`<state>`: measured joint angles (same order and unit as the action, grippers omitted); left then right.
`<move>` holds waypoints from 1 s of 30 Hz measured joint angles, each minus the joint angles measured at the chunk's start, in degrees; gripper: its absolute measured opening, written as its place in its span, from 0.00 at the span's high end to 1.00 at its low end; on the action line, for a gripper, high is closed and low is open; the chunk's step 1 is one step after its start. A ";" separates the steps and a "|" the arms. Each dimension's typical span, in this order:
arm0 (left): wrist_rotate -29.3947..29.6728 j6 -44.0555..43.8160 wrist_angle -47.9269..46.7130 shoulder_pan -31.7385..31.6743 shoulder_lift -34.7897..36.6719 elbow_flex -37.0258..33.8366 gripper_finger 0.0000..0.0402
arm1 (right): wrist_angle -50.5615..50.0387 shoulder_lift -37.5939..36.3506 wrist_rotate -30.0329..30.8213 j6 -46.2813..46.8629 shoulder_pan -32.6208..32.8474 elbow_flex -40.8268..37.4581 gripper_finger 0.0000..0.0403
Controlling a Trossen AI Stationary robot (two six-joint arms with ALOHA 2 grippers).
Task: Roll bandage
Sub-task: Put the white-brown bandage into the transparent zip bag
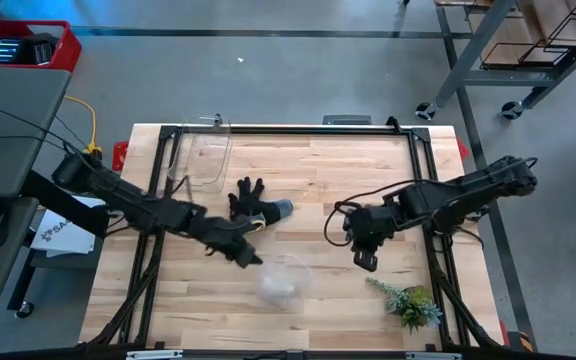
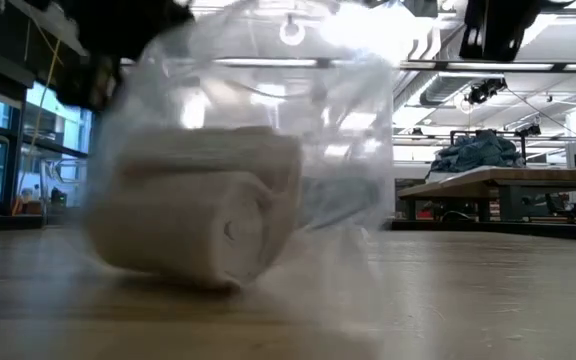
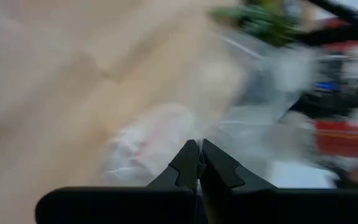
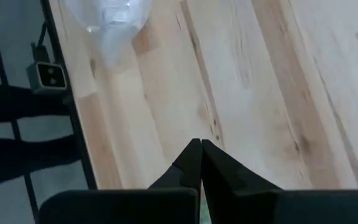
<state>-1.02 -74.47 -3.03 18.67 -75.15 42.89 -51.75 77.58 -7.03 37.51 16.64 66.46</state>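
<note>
My left gripper holds up the plastic bag, bandage roll slanted inside; I need to lay the bag flat and take its edge (image 1: 283,259) beside the glove.
A crinkly clear plastic bag (image 1: 285,280) stands up, blurred, near the front middle. Inside it is a white roll of bandage cloth (image 2: 198,225), also seen in the high view (image 1: 278,287). My left gripper (image 1: 251,258) is shut, well above the table at the bag's left edge; the bag fills part of its wrist view (image 3: 166,137). My right gripper (image 1: 366,262) is shut and empty, above bare wood to the right of the bag, which shows far off in its wrist view (image 4: 107,18). My left gripper's shut fingertips (image 3: 191,158) point at the bag's back left edge (image 3: 166,149). The view is blurred, and I cannot tell whether they touch or pinch the plastic.
A black-and-grey work glove (image 1: 256,208) lies just behind the left gripper. A clear plastic container (image 1: 203,160) stands at the far left. A small green plant (image 1: 410,305) lies at the front right. There is bare wood between the bag and the right gripper.
</note>
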 joint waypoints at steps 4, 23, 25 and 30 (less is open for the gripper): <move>-0.10 4.27 -4.48 -4.89 -3.27 0.00 1.00 | 8.21 -0.87 -0.17 2.61 -0.73 -5.81 1.00; 0.19 22.77 -10.18 -11.86 -4.73 0.00 0.71 | 9.66 -0.57 9.52 4.05 -2.45 1.13 1.00; 0.04 26.59 -12.74 -12.83 -4.42 0.55 0.66 | 10.70 0.26 9.33 5.22 -2.41 1.20 1.00; 1.32 34.81 -19.91 -16.37 -1.82 4.52 0.55 | 13.46 4.40 8.30 6.02 -1.94 1.20 1.00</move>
<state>0.30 -39.65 -22.94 2.30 -76.97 47.41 -38.29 81.97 1.28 43.53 14.69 67.66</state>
